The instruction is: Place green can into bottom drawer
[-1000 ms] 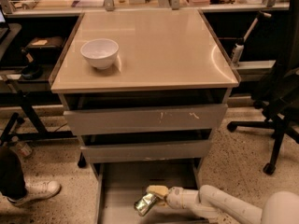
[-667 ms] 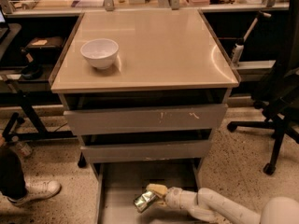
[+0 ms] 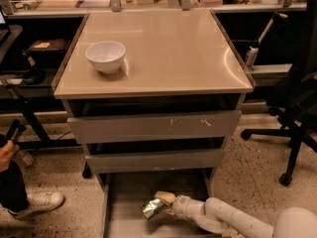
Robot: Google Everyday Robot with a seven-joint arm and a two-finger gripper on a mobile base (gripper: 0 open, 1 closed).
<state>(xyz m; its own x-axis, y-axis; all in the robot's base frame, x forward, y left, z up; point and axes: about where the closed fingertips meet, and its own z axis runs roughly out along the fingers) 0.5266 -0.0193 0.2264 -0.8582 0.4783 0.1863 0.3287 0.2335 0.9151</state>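
Observation:
The green can, now tilted inside the open bottom drawer, will go down on the bottom drawer's inside (image 3: 159, 213) near the middle, put there by my gripper.
The green can (image 3: 152, 208) lies tilted on its side inside the open bottom drawer (image 3: 126, 207), close to its floor near the middle. My gripper (image 3: 159, 205) reaches in from the lower right on a white arm (image 3: 218, 217) and is shut on the can. The drawer is pulled out below the two narrower grey drawers (image 3: 153, 127). Whether the can touches the floor cannot be told.
A white bowl (image 3: 105, 56) stands on the beige cabinet top (image 3: 163, 48) at the left. A black office chair (image 3: 297, 108) stands at the right. A person's leg and white shoe (image 3: 34, 205) are at the lower left.
The gripper and can have shifted very slightly within the bottom drawer; the can stays held. The person at the lower left has moved, and their hand now shows at the left edge.

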